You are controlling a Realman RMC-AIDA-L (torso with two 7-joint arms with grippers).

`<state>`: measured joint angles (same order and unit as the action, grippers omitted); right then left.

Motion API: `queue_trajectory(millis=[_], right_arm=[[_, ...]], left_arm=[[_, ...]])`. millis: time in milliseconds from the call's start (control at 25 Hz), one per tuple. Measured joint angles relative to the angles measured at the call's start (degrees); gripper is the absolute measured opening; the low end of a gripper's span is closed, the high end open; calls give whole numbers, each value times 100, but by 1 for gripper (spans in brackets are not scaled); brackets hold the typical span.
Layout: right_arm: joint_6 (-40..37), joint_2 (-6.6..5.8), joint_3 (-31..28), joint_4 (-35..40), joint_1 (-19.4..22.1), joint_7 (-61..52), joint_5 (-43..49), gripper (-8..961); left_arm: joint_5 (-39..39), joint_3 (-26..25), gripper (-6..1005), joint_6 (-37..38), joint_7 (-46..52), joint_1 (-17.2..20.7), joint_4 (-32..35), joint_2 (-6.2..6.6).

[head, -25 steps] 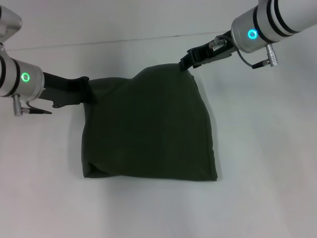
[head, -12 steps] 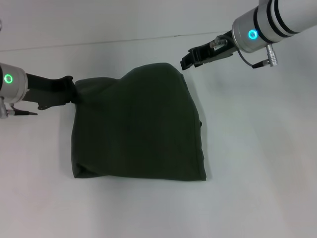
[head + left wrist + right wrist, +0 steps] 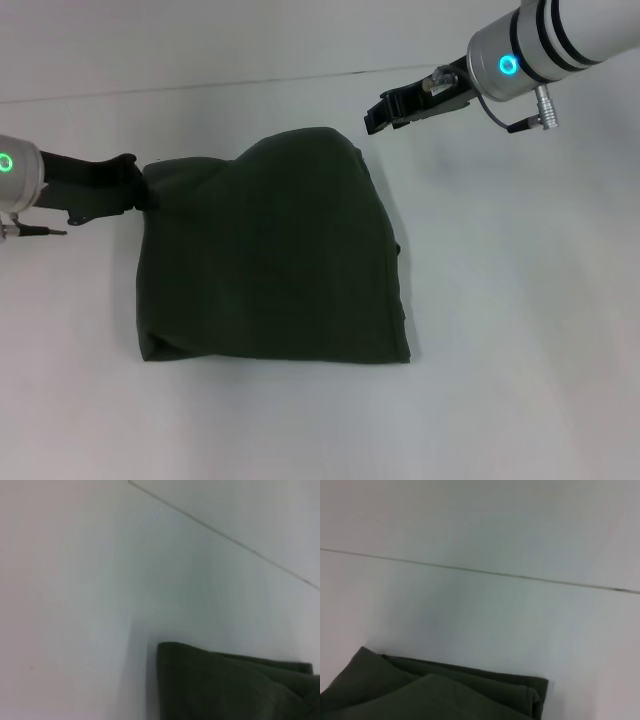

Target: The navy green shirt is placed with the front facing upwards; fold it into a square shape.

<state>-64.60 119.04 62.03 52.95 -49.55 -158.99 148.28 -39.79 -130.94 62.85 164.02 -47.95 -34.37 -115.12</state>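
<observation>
The shirt's far edge dips beside the shirt's corner in my left gripper, so that gripper should grab the shirt's edge farther in and pull [image 3: 197, 162] it straight.
The navy green shirt [image 3: 275, 260] lies folded into a rough square on the white table, plain side up, with no lettering showing. My left gripper [image 3: 140, 188] is at the shirt's far left corner and is shut on the fabric there. My right gripper [image 3: 374, 114] hovers open just beyond the shirt's far right corner, clear of the cloth. A folded corner of the shirt [image 3: 225, 687] shows in the left wrist view. The right wrist view has layered folds of the shirt [image 3: 435, 695]. Neither wrist view shows its own fingers.
The white table [image 3: 520, 330] surrounds the shirt on all sides. A thin seam line [image 3: 200, 85] runs across the far part of the table. No other objects are in view.
The right gripper stayed almost still, part open, near the far right corner. The left gripper moved left, dragging the whole shirt leftward with it.
</observation>
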Motion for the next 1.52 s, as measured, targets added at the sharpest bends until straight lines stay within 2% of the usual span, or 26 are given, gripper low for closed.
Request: queue_trajectory(millis=[120, 400, 480, 600, 680, 880, 1120, 1520], right_arm=[[21, -2, 10, 0, -10, 3, -1, 367], [22, -4, 6, -14, -10, 8, -1, 367], [21, -4, 2, -26, -7, 8, -1, 367], [21, -8, -10, -78, -1, 9, -1, 367], [21, -9, -15, -84, 6, 9, -1, 367], [20, -13, -16, -103, 23, 9, -1, 367], [18, -22, -16, -145, 40, 9, -7, 367], [65, -23, -16, -163, 42, 9, -10, 367]], left_arm=[[-12, -58, 6, -60, -22, 32, -7, -25], [24, 28, 117, -392, -53, -29, -204, -94], [29, 141, 149, -527, -89, -104, -256, -122], [124, 406, 197, -731, -118, -299, -107, -96], [288, 516, 424, -865, -120, -474, 129, -79], [644, 560, 660, -1028, -122, -675, 390, -112], [739, 592, 864, -1167, -123, -689, 416, -135], [745, 674, 833, -1248, -149, -708, 431, -272]])
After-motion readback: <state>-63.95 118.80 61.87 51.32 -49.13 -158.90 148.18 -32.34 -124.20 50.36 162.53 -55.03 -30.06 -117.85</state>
